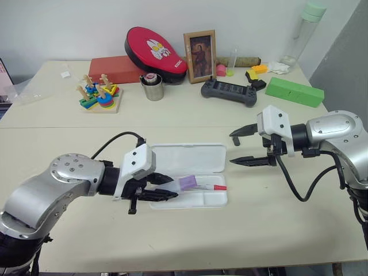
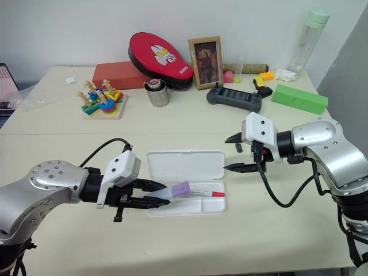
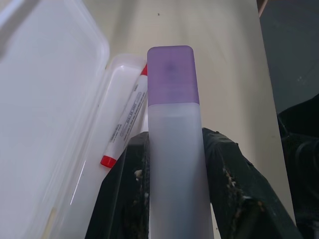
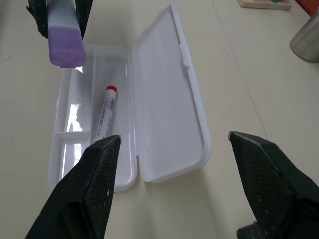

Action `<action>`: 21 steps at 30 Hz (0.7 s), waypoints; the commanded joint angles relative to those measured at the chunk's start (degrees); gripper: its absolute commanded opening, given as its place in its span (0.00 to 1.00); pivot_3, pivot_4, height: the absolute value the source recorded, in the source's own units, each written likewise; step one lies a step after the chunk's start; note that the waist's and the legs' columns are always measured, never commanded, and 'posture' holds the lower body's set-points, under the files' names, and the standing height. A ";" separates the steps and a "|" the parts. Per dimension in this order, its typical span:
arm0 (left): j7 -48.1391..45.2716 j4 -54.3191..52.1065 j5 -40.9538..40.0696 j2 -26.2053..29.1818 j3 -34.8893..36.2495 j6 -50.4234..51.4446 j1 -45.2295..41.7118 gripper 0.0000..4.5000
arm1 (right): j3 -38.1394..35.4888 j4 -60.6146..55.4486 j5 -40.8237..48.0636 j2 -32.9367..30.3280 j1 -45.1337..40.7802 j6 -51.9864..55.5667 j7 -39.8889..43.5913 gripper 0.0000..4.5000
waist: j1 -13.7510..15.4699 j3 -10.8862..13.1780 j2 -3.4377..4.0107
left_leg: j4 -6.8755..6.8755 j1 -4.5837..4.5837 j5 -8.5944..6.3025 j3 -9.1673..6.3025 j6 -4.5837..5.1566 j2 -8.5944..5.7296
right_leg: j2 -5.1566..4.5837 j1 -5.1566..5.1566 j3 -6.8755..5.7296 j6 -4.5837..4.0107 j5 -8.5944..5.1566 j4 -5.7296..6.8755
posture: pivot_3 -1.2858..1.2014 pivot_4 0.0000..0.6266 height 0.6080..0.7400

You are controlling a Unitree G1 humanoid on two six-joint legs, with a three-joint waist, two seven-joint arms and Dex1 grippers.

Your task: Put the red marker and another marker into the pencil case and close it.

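My left gripper has the purple-capped marker. It will let go of it in the tray's narrow near compartment [image 1: 176, 199], on the near side of the red marker.
The white pencil case [image 1: 190, 159] lies open on the table, lid flat toward the far side. Inside its tray lies the red marker [image 1: 210, 187] [image 4: 104, 112] [image 3: 127, 119], slim and white with red ends. My left gripper [image 1: 164, 187] is shut on the other marker [image 3: 174, 129] [image 1: 187, 183], a thick pale one with a purple cap, and holds it over the tray's left end with the cap pointing right. My right gripper [image 1: 240, 148] hovers open just right of the case with nothing between its fingers [image 4: 97, 174].
At the back of the table stand a wooden stacking toy [image 1: 99, 95], a metal cup [image 1: 153, 87], a red pad [image 1: 155, 53], a framed picture [image 1: 199, 56], a black game controller [image 1: 229, 92], a green box [image 1: 294, 91] and a tall bottle [image 1: 303, 31].
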 commanded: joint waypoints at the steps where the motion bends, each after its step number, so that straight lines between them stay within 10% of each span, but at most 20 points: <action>1: -0.47 1.31 2.81 -0.92 -2.93 -2.91 0.03 0.26 | -1.95 -1.60 0.15 -0.70 -0.20 0.19 -0.15 0.80 | 0.02 0.00 0.00 | 0.01 0.00 0.00 0.00 0.00 0.00 | 0.00 0.00 0.00 0.00 0.00 0.00 | 0.52 0.24 1.00; 21: -5.90 10.49 14.53 -4.57 -13.15 -15.05 -1.37 0.26 | -2.95 -3.66 1.02 -1.22 0.31 2.45 -0.93 0.80 | 0.15 0.00 0.00 | 0.01 0.00 0.00 0.00 0.00 0.00 | 0.00 0.00 0.00 0.00 0.00 0.01 | 0.52 0.24 1.00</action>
